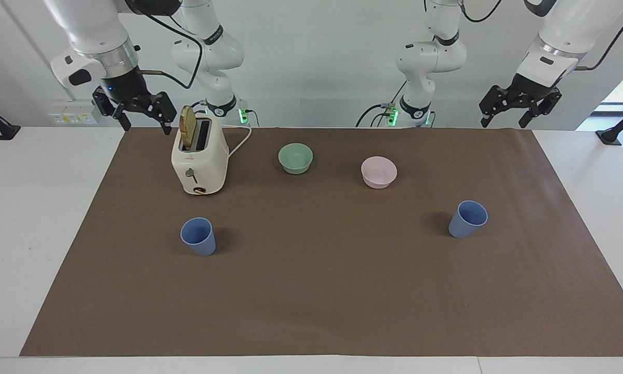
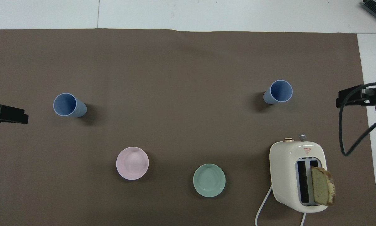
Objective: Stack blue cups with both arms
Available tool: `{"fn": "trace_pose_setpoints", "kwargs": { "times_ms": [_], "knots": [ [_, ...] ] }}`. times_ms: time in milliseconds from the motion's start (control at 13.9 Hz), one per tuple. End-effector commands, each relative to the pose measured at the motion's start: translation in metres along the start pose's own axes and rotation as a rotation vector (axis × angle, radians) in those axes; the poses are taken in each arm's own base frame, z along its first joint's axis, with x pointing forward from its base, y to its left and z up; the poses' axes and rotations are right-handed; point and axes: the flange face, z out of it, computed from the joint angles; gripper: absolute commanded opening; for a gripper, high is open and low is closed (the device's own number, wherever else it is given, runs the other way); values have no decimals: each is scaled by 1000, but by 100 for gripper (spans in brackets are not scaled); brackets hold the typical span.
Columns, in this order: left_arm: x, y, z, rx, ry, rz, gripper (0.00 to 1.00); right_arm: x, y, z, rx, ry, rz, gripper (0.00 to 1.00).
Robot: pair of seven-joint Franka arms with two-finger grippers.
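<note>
Next, I close my left gripper on the rim [image 2: 54,105] of the blue cup farther from the toaster, on the side facing that gripper.
Two blue cups stand upright and apart on the brown mat. One cup [image 1: 198,236] [image 2: 278,92] is toward the right arm's end, the other cup [image 1: 468,219] [image 2: 69,105] toward the left arm's end. My right gripper [image 1: 145,123] [image 2: 352,99] hangs open and empty in the air over the mat's edge beside the toaster. Over the mat's edge at the left arm's end hangs my left gripper [image 1: 504,122] [image 2: 10,113], also open and empty. Neither gripper touches a cup.
A cream toaster [image 1: 199,161] [image 2: 297,175] with a bread slice [image 2: 322,190] in one slot stands nearer the robots than the right-end cup. A mint-green bowl [image 1: 295,158] [image 2: 209,180] and a pink bowl [image 1: 379,172] [image 2: 132,163] sit between the cups and the robots.
</note>
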Motion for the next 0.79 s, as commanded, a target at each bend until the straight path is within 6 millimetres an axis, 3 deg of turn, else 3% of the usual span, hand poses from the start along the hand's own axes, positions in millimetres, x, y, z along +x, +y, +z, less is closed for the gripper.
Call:
{"fn": "trace_pose_setpoints", "kwargs": {
  "times_ms": [0,432,721],
  "knots": [
    [1,1,-3,7,18,11,100,2,1,-1,-3,8,16,100],
    [0,2,-1,5,16,12,100,3,16,0,0,2,40,100],
    [1,2,1,5,13,12,100,3,14,0,0,4,37,100]
  ]
}}
